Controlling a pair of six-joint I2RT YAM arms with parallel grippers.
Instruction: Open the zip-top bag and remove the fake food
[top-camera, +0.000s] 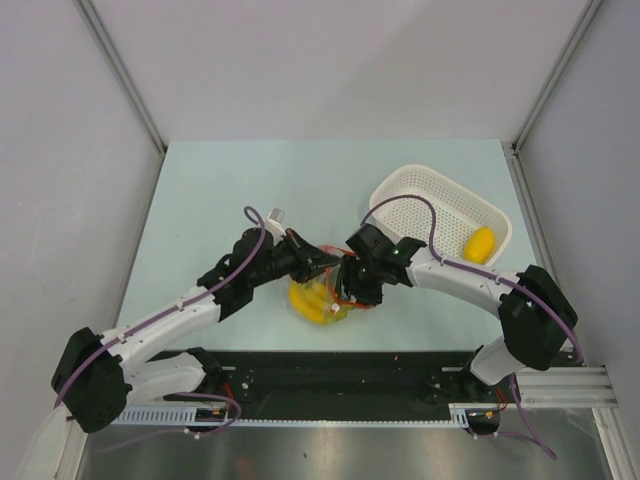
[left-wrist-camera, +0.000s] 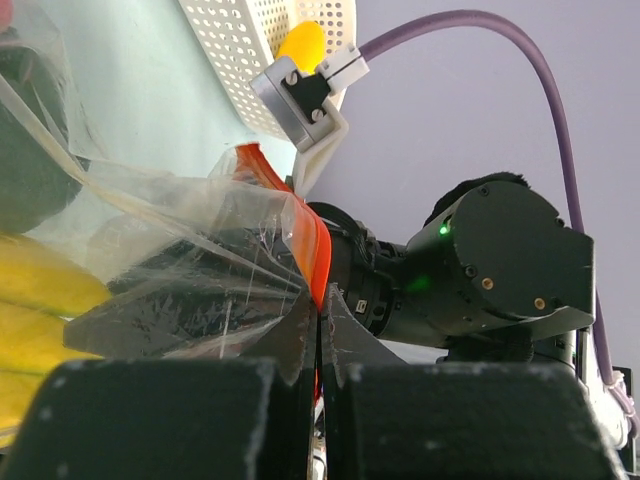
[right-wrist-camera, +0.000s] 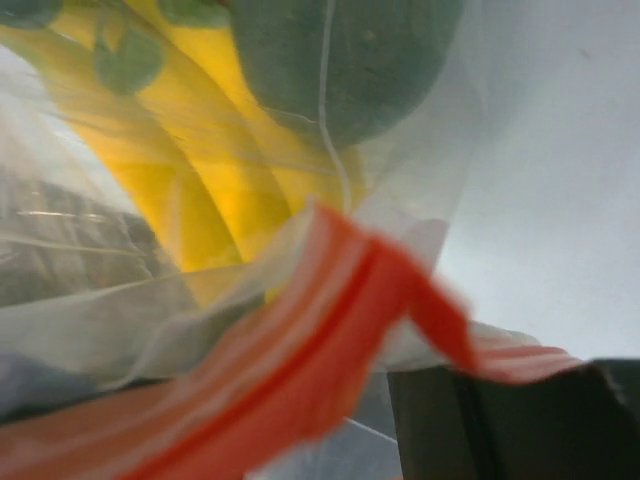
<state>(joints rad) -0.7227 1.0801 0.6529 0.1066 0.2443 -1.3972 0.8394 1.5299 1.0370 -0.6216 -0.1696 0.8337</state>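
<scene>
My right gripper needs to clear the bag's red zip, which drapes over its finger in front of the banana bunch, and then take the bunch's near end (right-wrist-camera: 222, 272).
The zip-top bag (top-camera: 322, 296) is held between my two grippers near the table's front middle. Its red zip strip (left-wrist-camera: 312, 243) runs up from my left gripper (left-wrist-camera: 322, 318), which is shut on it. A yellow banana bunch (top-camera: 312, 302) and a dark green vegetable (right-wrist-camera: 340, 60) are inside the bag. My right gripper (top-camera: 352, 283) is at the bag's mouth from the right. In the right wrist view the red strip (right-wrist-camera: 300, 360) drapes over its one visible finger (right-wrist-camera: 500, 425); the other finger is hidden. A yellow lemon-like fruit (top-camera: 480, 243) lies in the basket.
A white perforated basket (top-camera: 420, 195) stands at the back right, also seen in the left wrist view (left-wrist-camera: 235, 45). The right arm's wrist (left-wrist-camera: 490, 265) is close in front of my left gripper. Grey walls surround the table.
</scene>
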